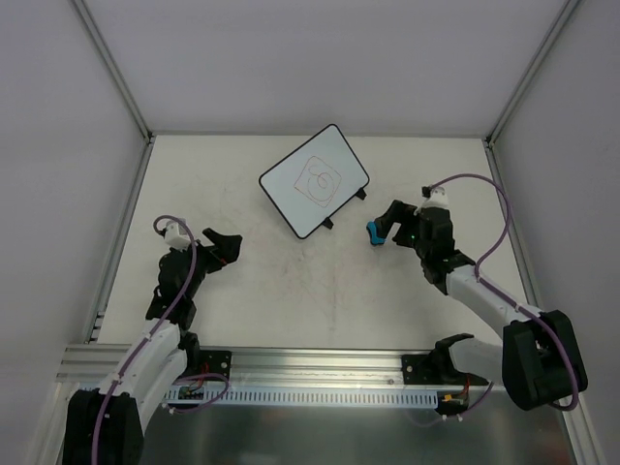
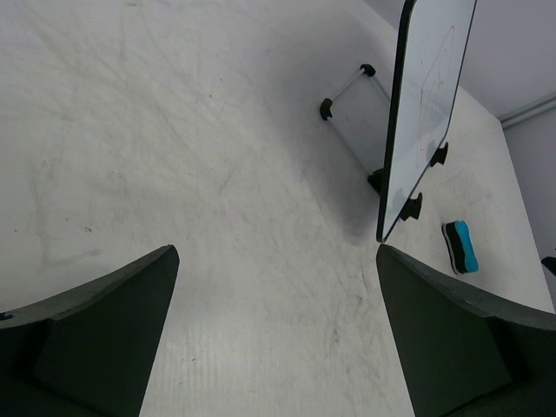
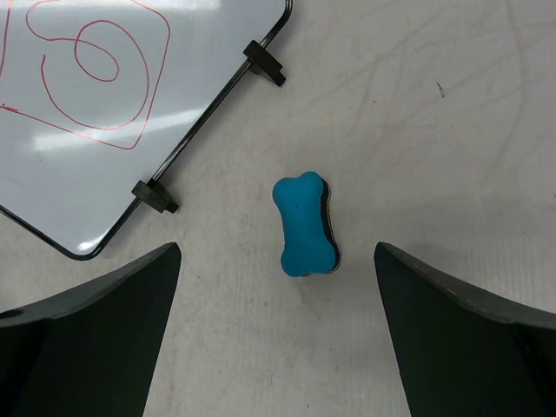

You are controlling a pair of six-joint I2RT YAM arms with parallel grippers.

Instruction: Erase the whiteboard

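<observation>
The robot's right gripper should close on the narrow middle of the blue eraser (image 1: 375,233) (image 3: 305,228), between the eraser's two wider ends.
The whiteboard (image 1: 314,181) stands tilted on small black feet at the back middle of the table, with a red spiral inside a red square drawn on it (image 3: 87,78). In the left wrist view the whiteboard (image 2: 426,95) shows almost edge-on. A blue bone-shaped eraser (image 3: 304,226) with a black underside lies flat on the table to the board's right (image 1: 374,232). My right gripper (image 3: 276,261) hangs open just short of the eraser, which lies ahead of its fingertips and untouched. My left gripper (image 2: 276,261) is open over bare table, well left of the board (image 1: 231,250).
White walls and metal posts close the table (image 1: 291,291) in at the left, back and right. An aluminium rail (image 1: 320,363) with both arm bases runs along the near edge. The eraser also shows at the right in the left wrist view (image 2: 460,246).
</observation>
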